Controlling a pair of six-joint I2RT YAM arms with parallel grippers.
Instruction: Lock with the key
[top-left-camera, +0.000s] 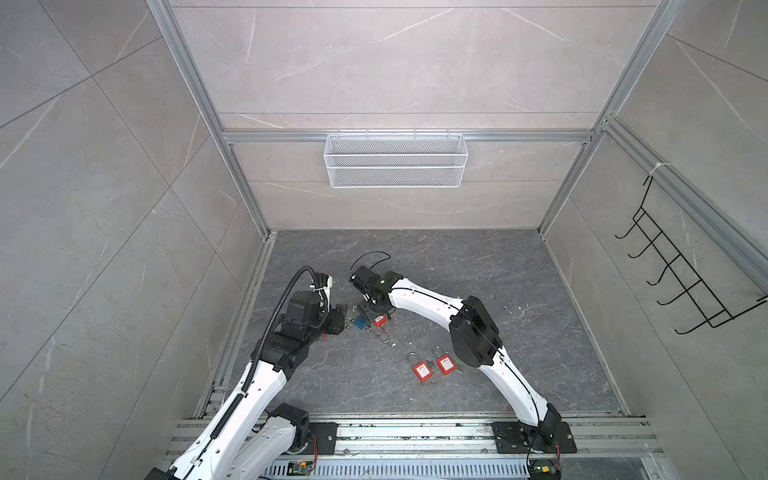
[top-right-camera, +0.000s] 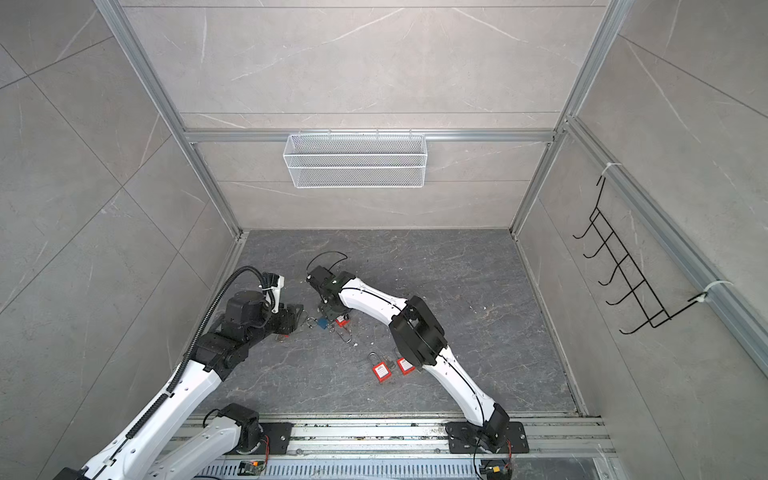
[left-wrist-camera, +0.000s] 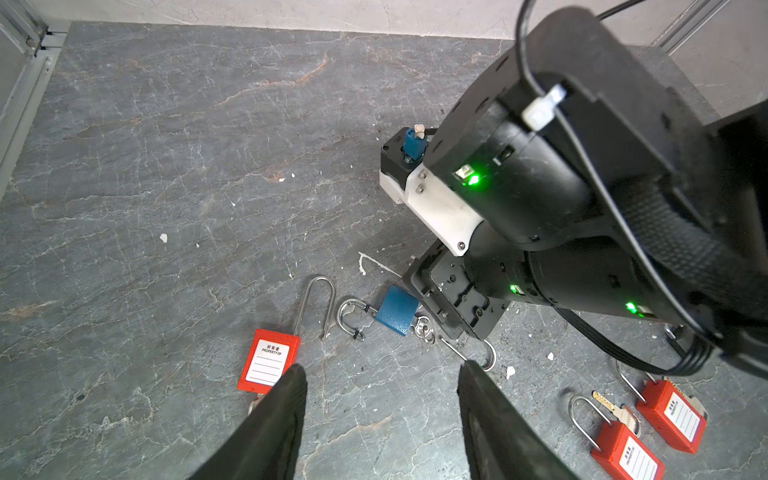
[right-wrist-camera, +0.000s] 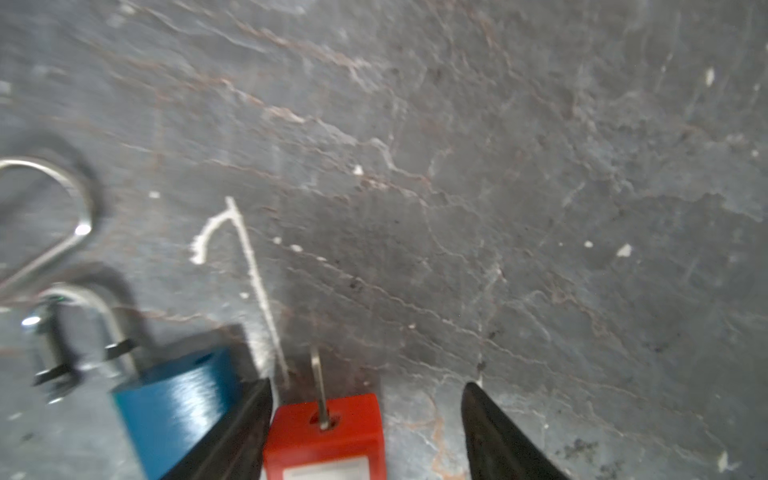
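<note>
The robot's right gripper needs to close on both sides of the body (right-wrist-camera: 325, 448) of the red padlock next to the blue padlock, clear of the red padlock's shackle.
A red padlock (right-wrist-camera: 326, 432) lies on the grey floor between the fingers of my right gripper (right-wrist-camera: 366, 382). That gripper is open: one finger touches the padlock's side and the other stands well apart. A thin metal key (right-wrist-camera: 318, 382) sticks out of the hole in the padlock's end face. In both top views this padlock (top-left-camera: 379, 320) (top-right-camera: 341, 320) peeks out under the right gripper (top-left-camera: 374, 311). A blue padlock (left-wrist-camera: 397, 309) with an open shackle lies beside it. My left gripper (left-wrist-camera: 382, 365) hovers open and empty. Another red padlock (left-wrist-camera: 270, 361) with a long open shackle lies by one of its fingertips.
Two more red padlocks (top-left-camera: 422, 370) (top-left-camera: 446, 365) lie nearer the front rail, with a loose key (left-wrist-camera: 619, 409) between them. A white wire basket (top-left-camera: 395, 160) hangs on the back wall and a black hook rack (top-left-camera: 685, 266) on the right wall. The right arm (left-wrist-camera: 561, 187) fills much of the left wrist view.
</note>
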